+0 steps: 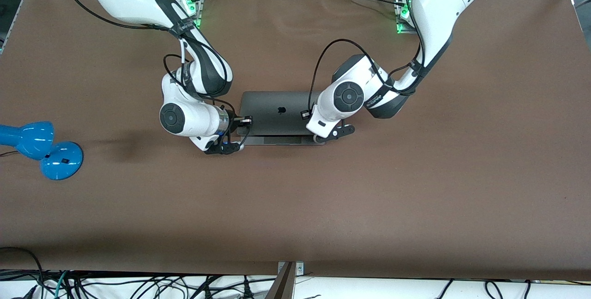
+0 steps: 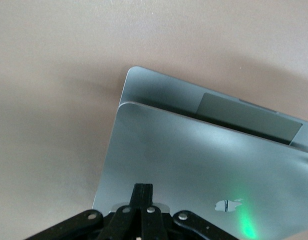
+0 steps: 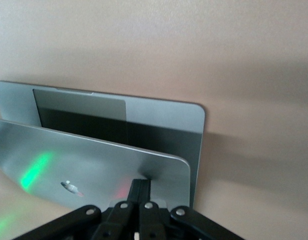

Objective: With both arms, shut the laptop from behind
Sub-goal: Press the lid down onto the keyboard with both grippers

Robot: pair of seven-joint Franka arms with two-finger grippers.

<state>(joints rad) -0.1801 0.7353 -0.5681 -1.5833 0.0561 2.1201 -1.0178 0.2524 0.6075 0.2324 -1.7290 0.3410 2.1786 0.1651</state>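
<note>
I will press the lid down flat on the laptop's base [image 1: 281, 118] with my closed left gripper, and then I will open the gripper and move it away.
The space-grey laptop [image 1: 270, 105] lies mid-table with its lid tilted low over the base, apple logo up. A narrow strip of the base shows at the edge nearer the front camera. My left gripper [image 1: 340, 132] is shut, its fingertips resting on the lid's corner toward the left arm's end. In the left wrist view the gripper [image 2: 143, 189] touches the lid [image 2: 203, 160] beside the logo. My right gripper [image 1: 225, 147] is shut at the lid's corner toward the right arm's end. In the right wrist view it [image 3: 142, 185] touches the lid [image 3: 104, 162], with the trackpad [image 3: 79, 107] visible under it.
A blue desk lamp [image 1: 44, 149] lies on the brown table [image 1: 295, 206] toward the right arm's end, well away from the laptop. Cables run along the table edge nearest the front camera.
</note>
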